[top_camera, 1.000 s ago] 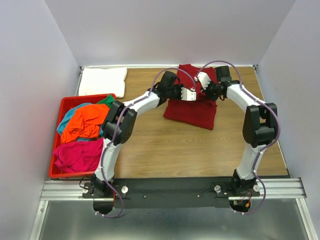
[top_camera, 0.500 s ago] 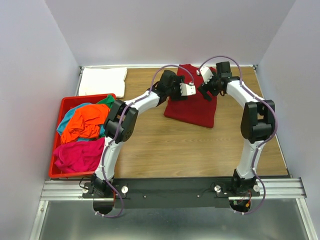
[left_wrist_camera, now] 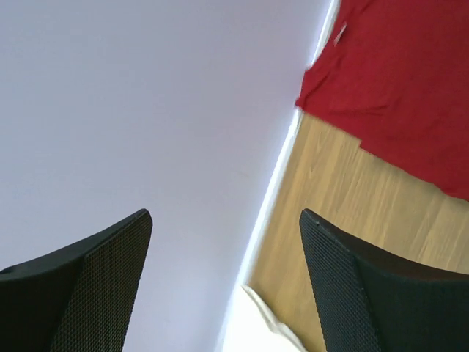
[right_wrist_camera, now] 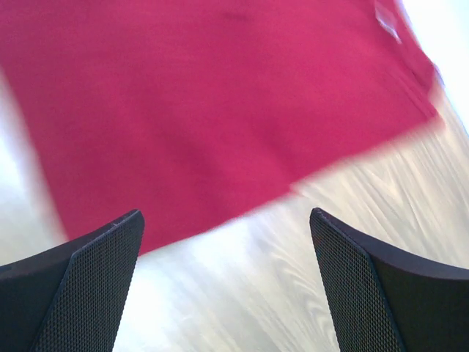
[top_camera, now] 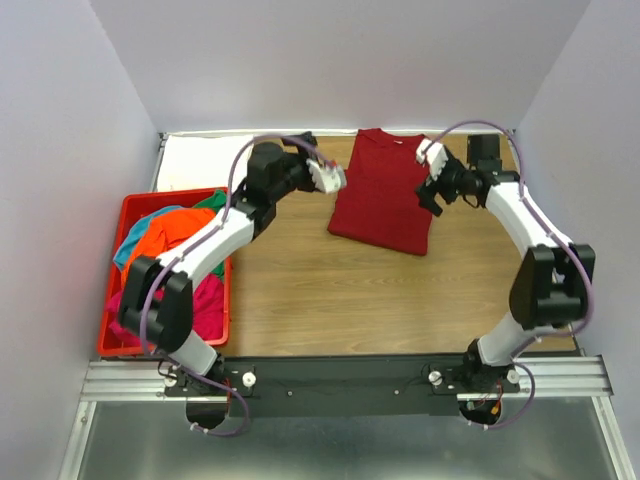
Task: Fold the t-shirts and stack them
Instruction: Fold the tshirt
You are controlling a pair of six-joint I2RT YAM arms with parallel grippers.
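Next, my left gripper moves to the dark red t-shirt's hem corner (top_camera: 335, 229) nearest the red plastic bin and closes there.
A dark red t-shirt (top_camera: 383, 197) lies flat on the wooden table at the back centre, and it also shows as the red shirt (left_wrist_camera: 399, 88) and the blurred red shirt (right_wrist_camera: 220, 95) in the wrist views. My left gripper (top_camera: 336, 179) hovers open just off its left edge, with nothing between the fingers (left_wrist_camera: 110, 279). Off the shirt's right edge, my right gripper (top_camera: 432, 186) is open and empty too. A folded white t-shirt (top_camera: 195, 160) lies at the back left corner, partly behind the left arm. Orange (top_camera: 165, 222), pink (top_camera: 211, 297), teal (top_camera: 124, 250) and green (top_camera: 212, 199) t-shirts sit crumpled in the bin.
The red plastic bin (top_camera: 106, 345) stands along the table's left edge, with the left arm stretched over it. White walls close in the back and both sides. Bare wood (top_camera: 350, 290) spreads in front of the red shirt.
Both grippers have opened and let go of the red shirt. The left arm swung left and the right arm pulled right. The shirt now lies spread out to the back edge.
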